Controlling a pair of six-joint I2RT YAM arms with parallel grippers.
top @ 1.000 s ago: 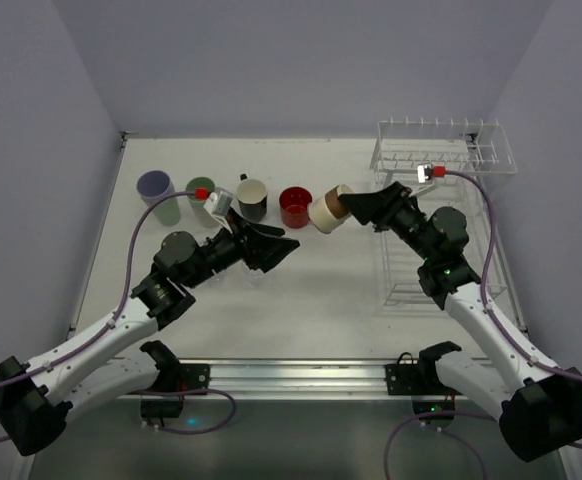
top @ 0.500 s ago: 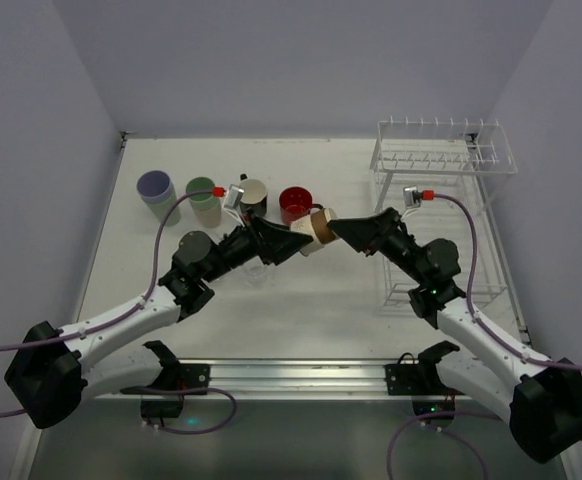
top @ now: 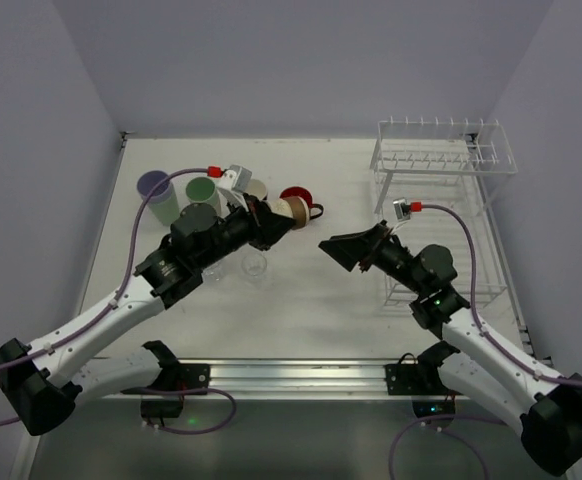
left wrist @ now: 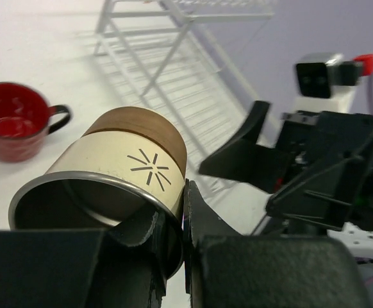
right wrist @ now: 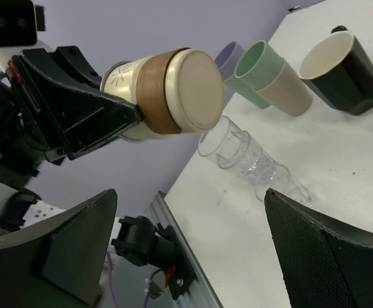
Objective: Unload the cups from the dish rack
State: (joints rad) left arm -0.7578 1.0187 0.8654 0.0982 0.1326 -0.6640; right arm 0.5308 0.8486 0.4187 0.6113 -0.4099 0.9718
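Note:
The robot's left gripper will release the cream cup beside the clear glasses, on the table (top: 290,272) in front of the red mug. The cup now hangs tilted above the table.
A cream cup with a brown band (top: 290,210) hangs tilted above the table, and my left gripper (top: 271,222) is shut on its rim. In the left wrist view one finger sits inside the cup (left wrist: 119,173) and the other outside, at the left gripper (left wrist: 185,192). My right gripper (top: 337,250) stands open and empty, a short way right of the cup (right wrist: 167,90); its wide-apart fingers (right wrist: 77,250) frame bare table. The wire dish rack (top: 441,160) stands at the back right.
On the table behind the left arm stand a lavender tumbler (top: 154,185), a green tumbler (top: 203,190), a black mug (top: 255,189) and a red mug (top: 299,194). A beige tumbler (right wrist: 292,97) shows under the green one, which is stacked in it. Clear glasses (top: 256,265) stand under the left arm.
The cup passed from my right gripper to my left. The left shut on its rim and carried it left and back; the right opened and moved down and toward the near edge of the table.

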